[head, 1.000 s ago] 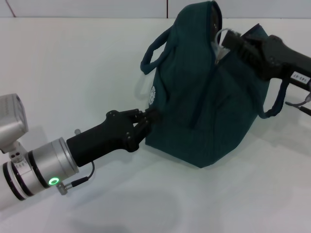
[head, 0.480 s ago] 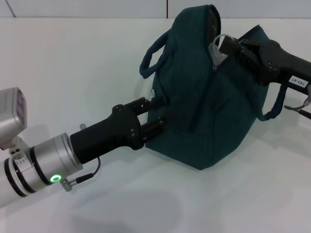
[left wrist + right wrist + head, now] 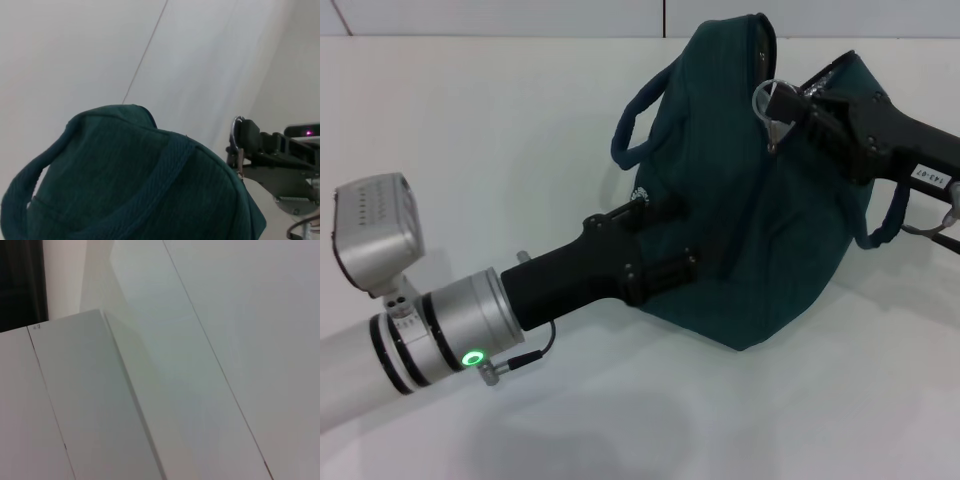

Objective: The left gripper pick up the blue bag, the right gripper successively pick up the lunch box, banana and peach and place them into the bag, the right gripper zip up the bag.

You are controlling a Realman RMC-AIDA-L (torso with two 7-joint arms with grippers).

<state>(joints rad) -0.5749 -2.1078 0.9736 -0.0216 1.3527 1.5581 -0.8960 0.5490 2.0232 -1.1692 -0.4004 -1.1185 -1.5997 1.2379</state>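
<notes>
My left gripper should pinch the bag's side point(image 3: 658, 243) below the handle to brace the zipping, as the blue bag's zip gapes and its fingers lie open against the bag.
The blue bag point(image 3: 770, 220) stands on the white table, its top nearly closed. My left gripper point(image 3: 685, 237) is open, its two black fingers point(image 3: 650, 212) spread flat against the bag's near side, below one loop handle point(image 3: 635, 120). My right gripper point(image 3: 788, 103) is at the bag's top, shut on the silver ring zipper pull point(image 3: 763, 98). In the left wrist view, the bag point(image 3: 125, 180) fills the foreground with the right gripper point(image 3: 241, 142) at the ring beyond it. The lunch box, banana and peach are out of view.
Bare white table point(image 3: 470, 130) surrounds the bag. The second loop handle point(image 3: 890, 225) hangs at the bag's right side under my right arm. The right wrist view shows white surfaces point(image 3: 200, 365) and a dark area at the top left.
My left gripper opened from a pinch at the bag's side and pushed forward along the fabric. My right gripper shifted slightly down with the zipper pull.
</notes>
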